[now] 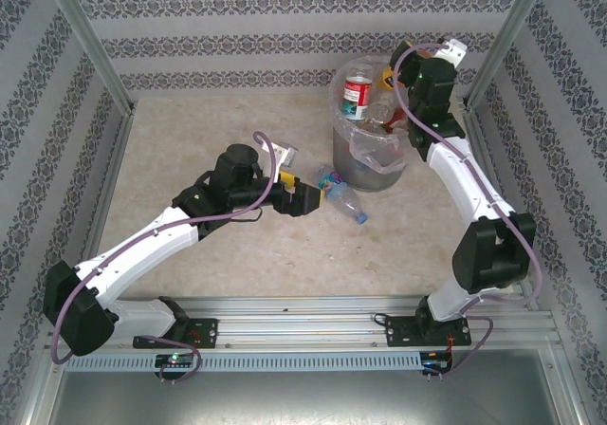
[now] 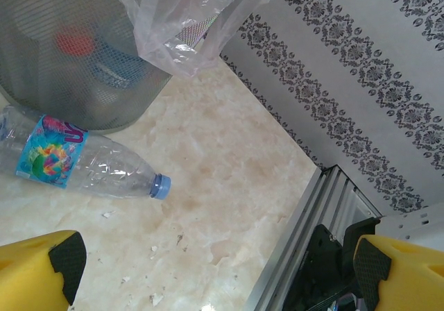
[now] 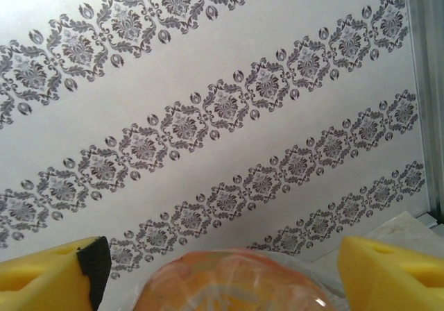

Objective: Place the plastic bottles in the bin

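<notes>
My right gripper should grip the upturned bottom [image 3: 231, 285] of the orange-labelled bottle and settle it in first, as that bottle stands loose and high over the bottles in the bin.
The grey mesh bin [image 1: 365, 167] stands at the back right, lined with a clear bag and holding several plastic bottles, one with a red label [image 1: 358, 95]. A clear bottle [image 1: 343, 197] with a blue multicoloured label lies on the table against the bin's base; in the left wrist view this bottle [image 2: 52, 153] points its blue cap to the right, next to the bin [image 2: 62, 82]. My left gripper [image 1: 316, 200] [image 2: 215, 276] is open just left of it, nothing between its fingers. My right gripper [image 1: 387, 82] [image 3: 222, 276] hangs open over the bin, an orange-labelled bottle [image 3: 232, 287] loose between its fingers.
Patterned walls close in the back and both sides, with aluminium posts [image 1: 90, 41] at the corners. The bag's loose edge [image 2: 187, 19] hangs over the bin's side. Small flakes [image 2: 154, 297] dot the marble tabletop. A metal rail [image 1: 303, 316] runs along the near edge.
</notes>
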Controlling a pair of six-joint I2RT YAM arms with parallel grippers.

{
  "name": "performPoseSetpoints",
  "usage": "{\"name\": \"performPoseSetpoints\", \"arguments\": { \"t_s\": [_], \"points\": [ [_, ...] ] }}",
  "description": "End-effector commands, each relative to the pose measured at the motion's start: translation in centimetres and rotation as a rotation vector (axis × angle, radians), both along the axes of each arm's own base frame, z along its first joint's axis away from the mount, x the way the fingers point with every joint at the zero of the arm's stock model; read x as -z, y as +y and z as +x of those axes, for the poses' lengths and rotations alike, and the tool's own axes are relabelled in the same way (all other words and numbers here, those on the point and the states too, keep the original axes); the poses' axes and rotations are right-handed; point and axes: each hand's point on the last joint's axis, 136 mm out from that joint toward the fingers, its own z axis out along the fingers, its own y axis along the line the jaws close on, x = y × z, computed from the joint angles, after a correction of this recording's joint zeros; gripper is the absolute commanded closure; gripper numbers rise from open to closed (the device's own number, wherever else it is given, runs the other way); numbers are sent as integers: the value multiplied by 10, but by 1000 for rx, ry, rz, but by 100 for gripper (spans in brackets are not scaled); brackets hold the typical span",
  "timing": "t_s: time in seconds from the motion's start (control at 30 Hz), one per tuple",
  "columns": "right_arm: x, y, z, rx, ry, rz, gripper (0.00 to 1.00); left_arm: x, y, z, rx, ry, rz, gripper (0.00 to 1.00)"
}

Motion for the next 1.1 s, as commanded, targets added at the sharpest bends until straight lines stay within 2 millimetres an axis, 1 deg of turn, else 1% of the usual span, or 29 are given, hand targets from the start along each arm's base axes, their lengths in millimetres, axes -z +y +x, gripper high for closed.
{"name": "performPoseSetpoints", "arguments": {
  "t_s": [0.0, 0.13, 0.23, 0.3, 0.43, 0.5, 0.53, 0.7, 0.8, 0.93, 1.0, 1.07],
  "points": [
    [-19, -2, -14, -64, 1, -24, 10, -2, 0, 5, -4, 1, -30, 0],
    [-29, -5, -22, -113, 52, -41, 7, 1, -2, 7, 0, 4, -21, 0],
    [-37, -1, -32, -182, 72, -56, 8, 9, -1, 7, 4, 11, 31, 0],
    [-39, 0, -37, -216, 91, -64, 9, 14, 3, 9, -4, 6, 69, 0],
    [-38, -4, -33, -305, 133, -20, 10, 21, 5, 8, -5, 18, 101, 0],
    [-36, -6, -29, -325, 147, -11, 10, 24, 6, 9, -9, 26, 107, 0],
    [-37, -3, -26, -345, 153, -9, 10, 25, 5, 9, -10, 31, 108, 0],
    [-35, 15, -5, -458, 176, 9, 9, 27, 3, 14, -19, 39, 116, 0],
    [-27, 20, 10, -472, 208, 15, 7, 26, 1, 17, -23, 40, 121, 0],
    [-13, 15, 29, -437, 264, 10, 7, 27, 0, 20, -28, 48, 132, 0],
    [-7, 16, 36, -428, 284, 9, 9, 29, 0, 22, -29, 52, 137, 0],
    [-5, 17, 40, -426, 292, 6, 13, 29, 0, 22, -31, 54, 142, 0]
  ]
}}
